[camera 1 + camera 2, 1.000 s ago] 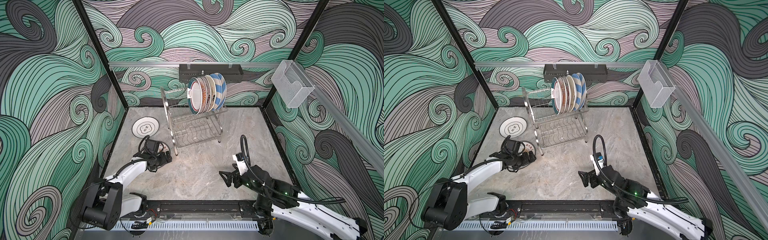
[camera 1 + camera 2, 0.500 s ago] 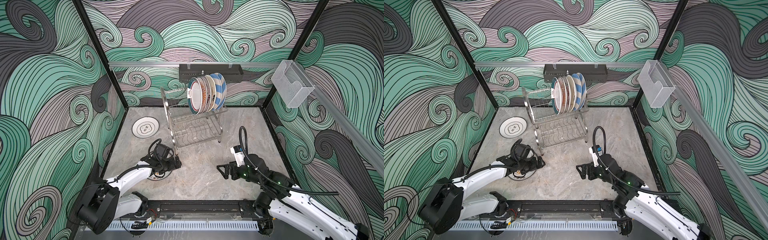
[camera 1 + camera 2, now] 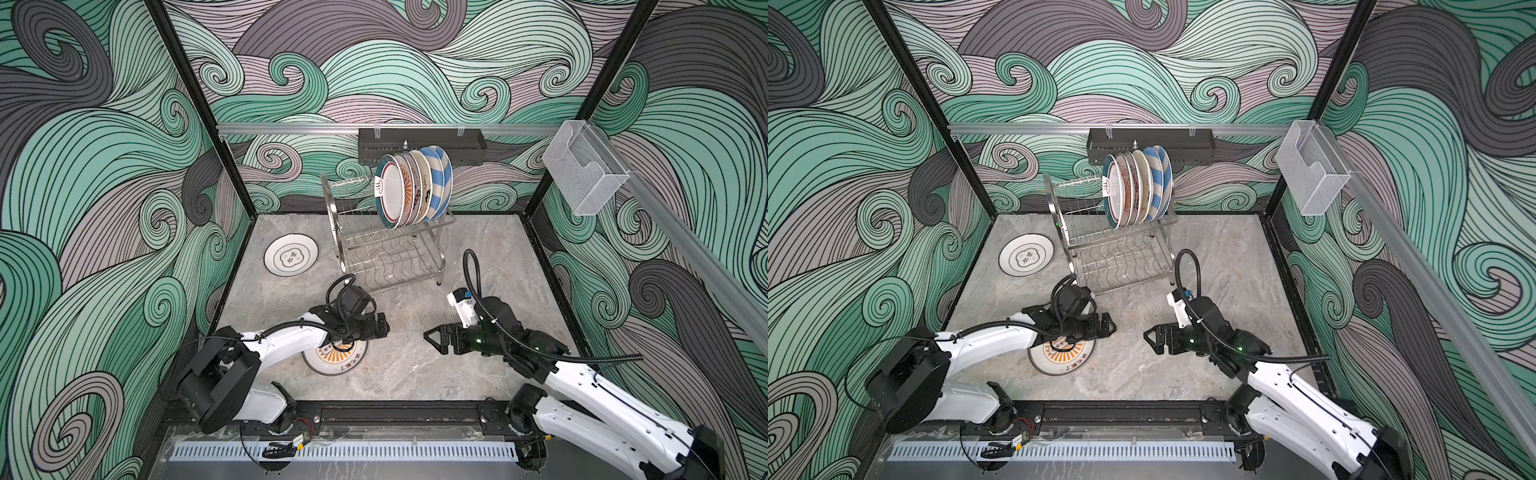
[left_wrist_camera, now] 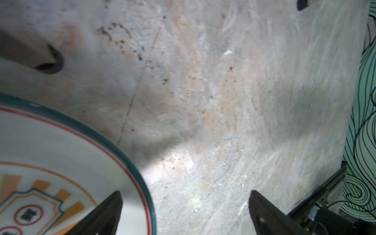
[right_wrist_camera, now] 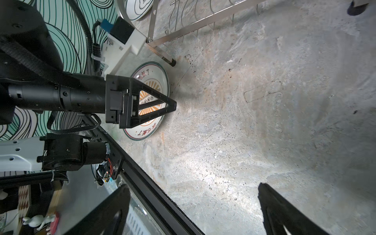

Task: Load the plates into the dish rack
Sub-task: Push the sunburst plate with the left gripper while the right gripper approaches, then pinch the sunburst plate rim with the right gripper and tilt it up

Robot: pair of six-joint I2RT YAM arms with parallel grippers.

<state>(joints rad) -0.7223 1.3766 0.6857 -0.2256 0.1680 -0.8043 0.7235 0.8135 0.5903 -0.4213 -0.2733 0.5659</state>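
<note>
The robot's right gripper should next go to the orange-sunburst plate and close on the plate's rim [image 3: 366, 353] [image 5: 160, 122] beside the red writing that faces that gripper.
The dish rack [image 3: 390, 253] [image 3: 1117, 257] stands at the back middle, with several plates [image 3: 411, 187] [image 3: 1138, 191] upright in its top tier. A black-cloud plate [image 3: 291, 254] lies flat to its left. An orange-sunburst plate [image 3: 334, 359] [image 3: 1061, 357] [image 5: 146, 130] [image 4: 50, 152] lies flat near the front. My left gripper [image 3: 380, 328] [image 4: 185, 195] hangs open over that plate's right edge, one finger above the plate and the other above bare table. My right gripper [image 3: 432, 338] [image 5: 193, 193] is open and empty, facing the left one across a gap.
A black perforated tray [image 3: 419, 145] hangs on the back wall behind the rack. A silvery wire-mesh box [image 3: 582, 170] is fixed to the right wall rail. A black rail [image 3: 395, 411] runs along the table's front edge. The rack's lower tier holds nothing.
My left gripper has swung from beside the rack's left foot toward the front middle, and the orange-sunburst plate has slid along under it. My right gripper has edged leftward toward the centre.
</note>
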